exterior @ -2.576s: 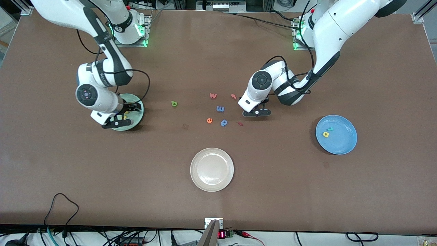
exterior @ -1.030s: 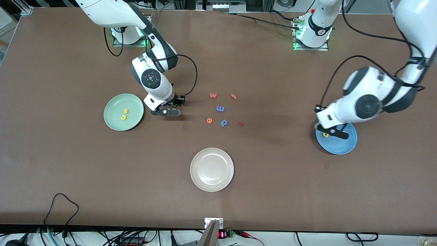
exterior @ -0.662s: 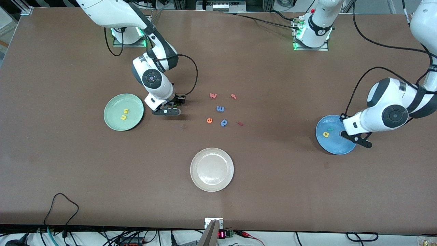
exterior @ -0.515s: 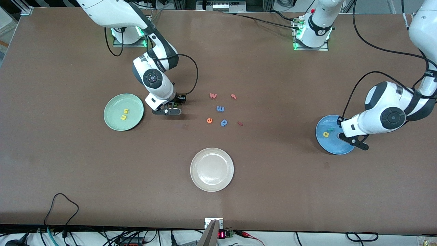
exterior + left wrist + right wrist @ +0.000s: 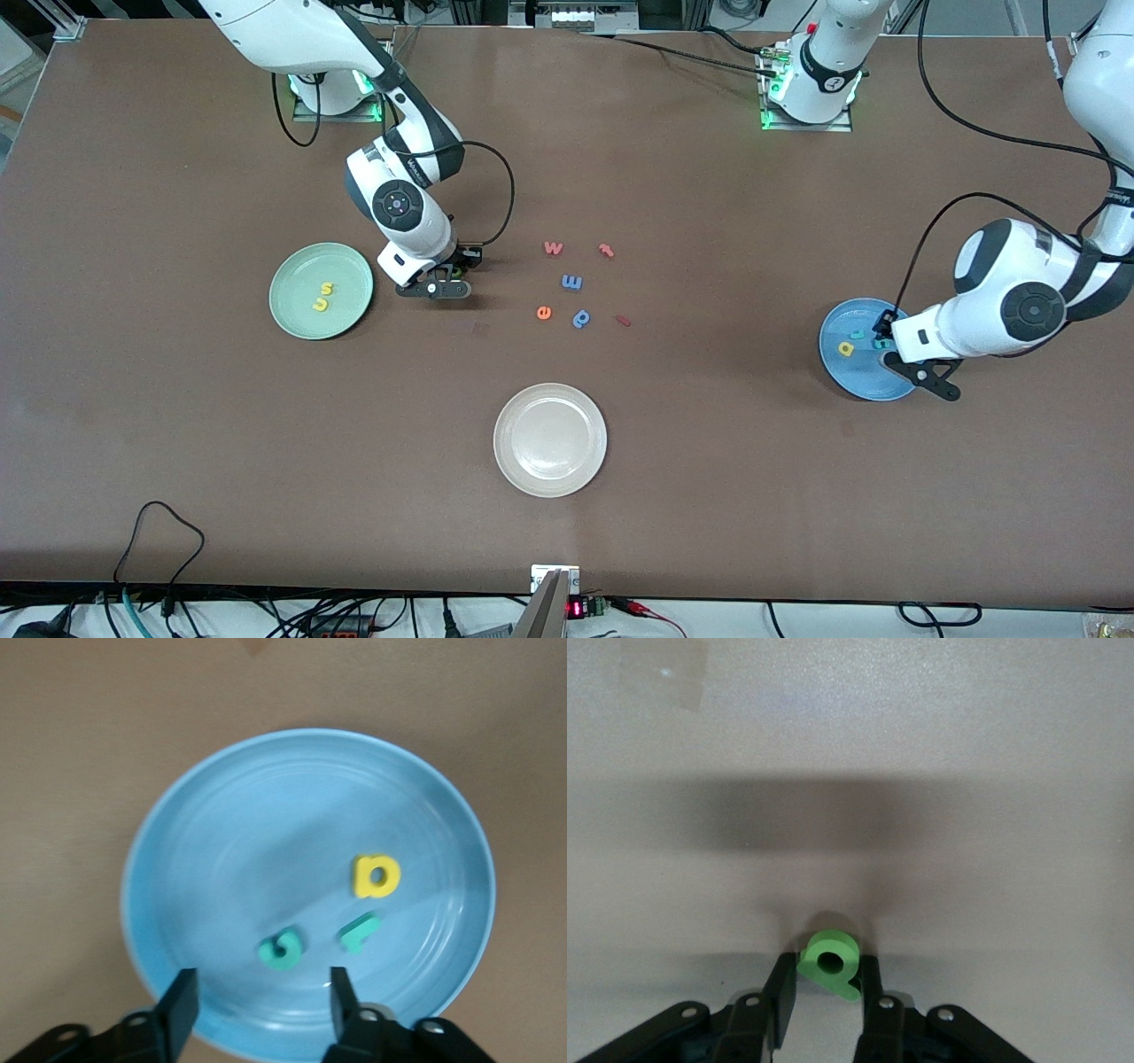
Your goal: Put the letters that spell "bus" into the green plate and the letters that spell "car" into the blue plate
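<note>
Next, my right gripper lets go of the green b in the green plate (image 5: 337, 297), where it will sit close beside the yellow s and the yellow u.
The blue plate (image 5: 864, 379) (image 5: 221, 850) at the left arm's end of the table holds a yellow a (image 5: 846, 348) (image 5: 376, 876), a teal c (image 5: 857, 334) (image 5: 282, 950) and a teal r (image 5: 881, 344) (image 5: 359, 933). My left gripper (image 5: 886, 332) (image 5: 261, 1005) hangs open just over that plate, with nothing between its fingers. A yellow s (image 5: 327, 288) and a yellow u (image 5: 320, 305) lie in the green plate (image 5: 297, 266). Beside that plate, down at the table, my right gripper (image 5: 454, 268) (image 5: 827, 964) is shut on the green b (image 5: 830, 961).
A white plate (image 5: 550, 440) stands nearest the front camera. Mid-table lie a pink w (image 5: 554, 248), a red t (image 5: 606, 250), a blue m (image 5: 572, 282), an orange e (image 5: 544, 312), a blue p (image 5: 581, 317) and a dark red piece (image 5: 624, 321).
The left gripper has opened over the blue plate and the teal c now lies in it. The right gripper has closed on the green b.
</note>
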Robot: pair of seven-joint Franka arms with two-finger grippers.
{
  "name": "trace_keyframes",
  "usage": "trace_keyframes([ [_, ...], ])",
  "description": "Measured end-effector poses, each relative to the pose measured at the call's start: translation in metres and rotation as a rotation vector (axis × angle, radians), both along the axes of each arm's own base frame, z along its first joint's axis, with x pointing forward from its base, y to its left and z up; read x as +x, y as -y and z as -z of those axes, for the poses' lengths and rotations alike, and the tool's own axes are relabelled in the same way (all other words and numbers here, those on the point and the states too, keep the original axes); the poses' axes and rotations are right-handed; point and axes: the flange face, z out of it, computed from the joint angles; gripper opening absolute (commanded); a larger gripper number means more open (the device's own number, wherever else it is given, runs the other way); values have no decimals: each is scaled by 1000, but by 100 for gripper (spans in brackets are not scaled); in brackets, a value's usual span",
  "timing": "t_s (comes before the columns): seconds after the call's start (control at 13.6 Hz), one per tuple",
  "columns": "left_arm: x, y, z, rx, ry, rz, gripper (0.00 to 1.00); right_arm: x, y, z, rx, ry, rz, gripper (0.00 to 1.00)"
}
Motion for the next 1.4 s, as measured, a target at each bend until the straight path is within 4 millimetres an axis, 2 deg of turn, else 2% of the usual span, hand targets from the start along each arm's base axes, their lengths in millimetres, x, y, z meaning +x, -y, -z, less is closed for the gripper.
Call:
trace_keyframes([
  [0.07,5,0,-14,13,-22,9,100,0,0,0,-1,0,0,9],
  [0.22,15,14,-59,46,-70,21,100,0,0,0,-1,0,0,2],
  [0.44,19,46,-125,60,-133,-15,100,3,1,-2,3,6,-2,0],
  [0.66,12,73,-190,48,-183,-80,100,28,21,-23,8,37,12,0],
  [0.81,7,88,-225,69,-201,-90,100,53,57,-53,6,47,-3,0],
  [0.96,1,102,-246,96,-223,-91,100,71,104,-73,8,48,-35,1],
  [1.03,-1,109,-253,96,-235,-102,100,79,130,-78,11,46,-48,1],
  [1.18,1,115,-261,70,-256,-154,100,89,182,-73,20,30,-63,1],
  [1.25,2,114,-264,59,-267,-192,100,89,202,-66,23,13,-65,1],
  [1.4,5,112,-271,-4,-268,-277,100,83,221,-45,27,-29,-62,4],
])
